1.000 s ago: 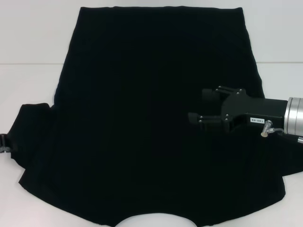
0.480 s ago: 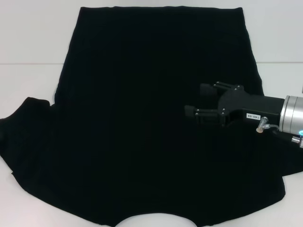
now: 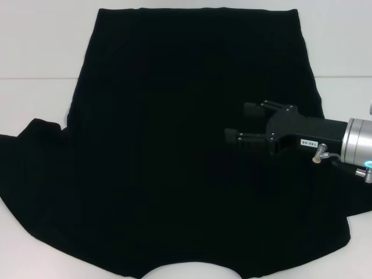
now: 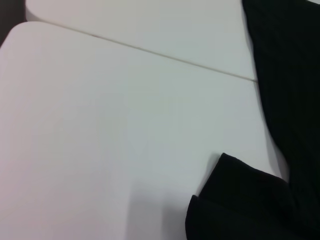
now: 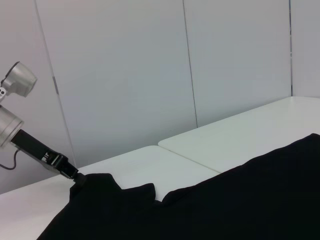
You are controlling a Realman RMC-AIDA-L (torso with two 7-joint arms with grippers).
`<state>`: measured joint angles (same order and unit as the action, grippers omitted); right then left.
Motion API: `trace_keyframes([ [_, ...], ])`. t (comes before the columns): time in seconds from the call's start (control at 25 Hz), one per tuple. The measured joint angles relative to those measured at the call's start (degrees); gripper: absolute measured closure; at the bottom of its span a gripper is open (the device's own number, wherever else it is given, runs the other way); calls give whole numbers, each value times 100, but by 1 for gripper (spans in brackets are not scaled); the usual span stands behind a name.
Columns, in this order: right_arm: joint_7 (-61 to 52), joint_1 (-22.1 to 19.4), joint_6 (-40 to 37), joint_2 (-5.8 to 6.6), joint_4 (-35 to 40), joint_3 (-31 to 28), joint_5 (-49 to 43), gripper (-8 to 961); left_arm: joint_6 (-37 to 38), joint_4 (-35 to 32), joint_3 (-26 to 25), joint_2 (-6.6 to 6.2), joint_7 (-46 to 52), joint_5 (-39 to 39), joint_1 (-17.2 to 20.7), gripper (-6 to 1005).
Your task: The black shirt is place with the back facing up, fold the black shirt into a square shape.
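Next, I set the sleeve tip down with my left gripper between the black shirt's near side edge and its middle point(image 3: 129, 150).
The black shirt point(image 3: 174, 145) lies flat on the white table point(image 3: 35, 52), plain side up, hem at the far edge and collar at the near edge. My right gripper point(image 3: 239, 124) hovers over the shirt's right middle, fingers spread and pointing left, nothing between them. My left gripper is outside the head view. The right wrist view shows it point(image 5: 75, 176) at the tip of the left sleeve point(image 5: 100, 185), seemingly pinching it. The sleeve point(image 3: 29, 151) stretches to the picture's left edge. The left wrist view shows the sleeve corner point(image 4: 240, 200).
A seam point(image 3: 35, 78) crosses the white table behind the sleeve. Bare table point(image 4: 100, 125) lies to the left of the shirt. Grey wall panels point(image 5: 125, 75) stand behind the table.
The left sleeve has been drawn outward to the left, and the left gripper has left the head view. The right gripper has shifted slightly left and farther over the shirt.
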<state>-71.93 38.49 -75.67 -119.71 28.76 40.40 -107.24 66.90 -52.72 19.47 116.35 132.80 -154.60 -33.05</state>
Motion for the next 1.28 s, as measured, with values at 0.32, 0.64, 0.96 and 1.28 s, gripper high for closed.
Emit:
trace_keyframes([
  [0.32, -6, -8, 9, 0, -2, -14, 2, 29, 419, -14, -37, -8, 7, 113, -8, 999],
  [0.64, -53, -9, 12, 9, -2, -2, 1, 29, 979, -195, -56, -15, -309, 664, -4, 1000],
  [0.96, -71, 1, 11, 9, -2, -6, 1, 29, 1013, 144, 21, -42, -740, 813, -445, 999],
  [1.28, -75, -37, -6, 24, -2, -33, 1, 29, 1184, 477, 259, 2, -1249, 1041, -729, 1000],
])
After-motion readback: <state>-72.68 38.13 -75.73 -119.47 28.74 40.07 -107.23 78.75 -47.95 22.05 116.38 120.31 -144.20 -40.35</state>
